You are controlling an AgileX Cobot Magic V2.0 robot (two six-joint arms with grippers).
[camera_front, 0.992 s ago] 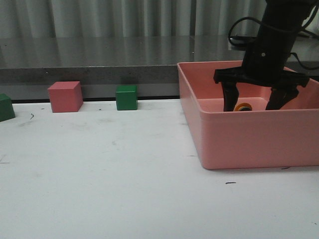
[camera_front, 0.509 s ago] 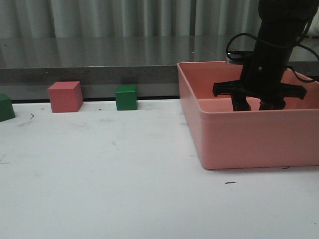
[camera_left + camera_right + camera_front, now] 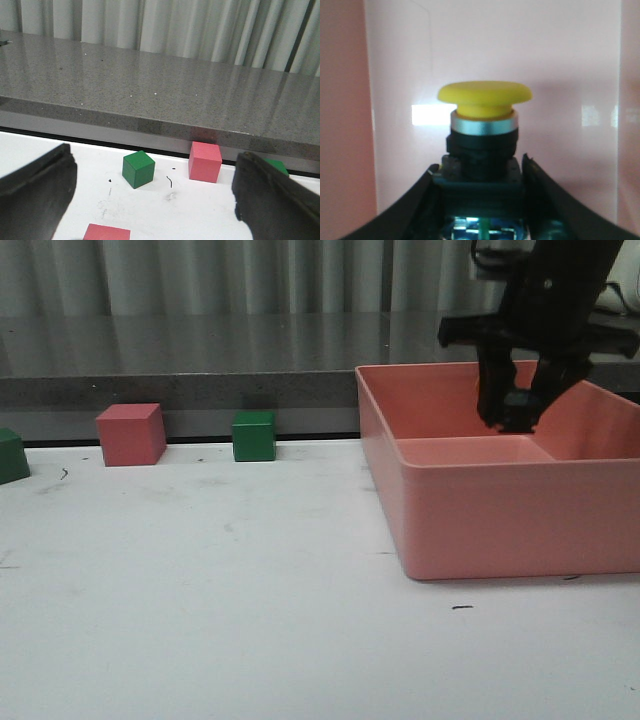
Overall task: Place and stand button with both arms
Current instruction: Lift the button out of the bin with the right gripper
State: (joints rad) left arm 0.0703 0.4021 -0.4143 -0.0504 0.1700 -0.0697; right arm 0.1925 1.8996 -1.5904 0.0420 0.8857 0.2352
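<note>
Next, my right gripper lets go of the button on the table (image 3: 179, 548) in front of the gap between the pink and green cubes at the back edge.
My right gripper (image 3: 518, 412) is shut on the button (image 3: 483, 135) and holds it in the air above the pink bin (image 3: 480, 530). In the right wrist view the yellow mushroom cap, silver collar and black base show clearly, with my fingers (image 3: 422, 200) pressed on both sides of the base and the clear bluish bottom between them. In the front view the button (image 3: 520, 412) is only a dark shape between the fingers. My left gripper (image 3: 155, 200) is open and empty above the white table, out of the front view.
A pink cube (image 3: 131, 434) and a green cube (image 3: 254, 435) stand at the table's back edge, another green cube (image 3: 12, 455) at the far left. The left wrist view shows a green cube (image 3: 138, 169), pink cubes (image 3: 204, 161) and a grey ledge (image 3: 160, 90) behind.
My right gripper went down into the bin, shut on the button, and has risen with it, but not yet clear of the bin's rim. The cubes have not moved.
</note>
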